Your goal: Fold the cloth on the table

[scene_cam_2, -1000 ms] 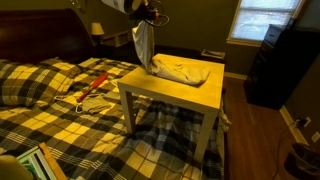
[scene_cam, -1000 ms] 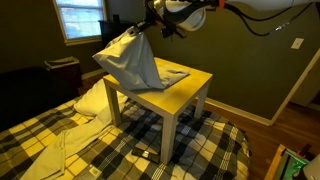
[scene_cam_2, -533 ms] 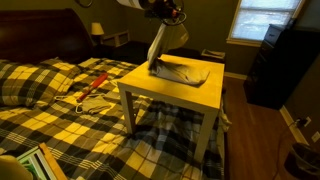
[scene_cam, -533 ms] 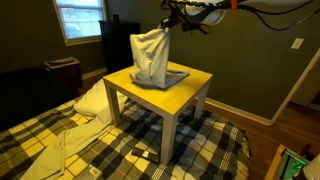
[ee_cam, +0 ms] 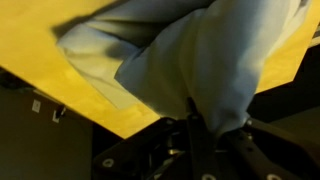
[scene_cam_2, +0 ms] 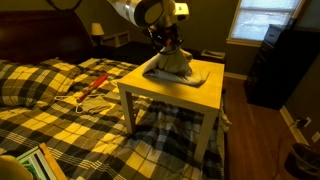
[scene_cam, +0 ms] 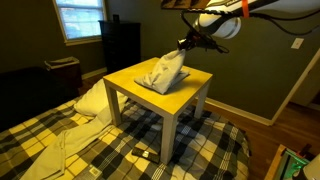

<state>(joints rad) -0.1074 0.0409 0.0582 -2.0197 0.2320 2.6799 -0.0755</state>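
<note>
Next, I lay the bunched cloth's held corner down, open my gripper, then lift its far side (scene_cam_2: 196,72).
A pale grey cloth (scene_cam: 160,73) lies bunched on the yellow square table (scene_cam: 150,97), with one corner drawn up toward the far right edge. My gripper (scene_cam: 186,44) is shut on that raised corner, low over the table's far side. In an exterior view the cloth (scene_cam_2: 172,68) sits under the gripper (scene_cam_2: 168,42) near the table's (scene_cam_2: 160,92) back edge. In the wrist view the cloth (ee_cam: 200,60) hangs from the gripper (ee_cam: 205,125) with the yellow tabletop (ee_cam: 60,70) behind it.
The table stands over a yellow and black plaid blanket (scene_cam: 100,150). A dark dresser (scene_cam: 122,45) and a window (scene_cam: 78,17) are behind. The dresser stands by the window, and a red-handled tool (scene_cam_2: 92,88) lies on the bed.
My gripper carried the cloth's corner across the table and down. The cloth hung tall from the gripper before; now it lies low, draped over itself on the tabletop.
</note>
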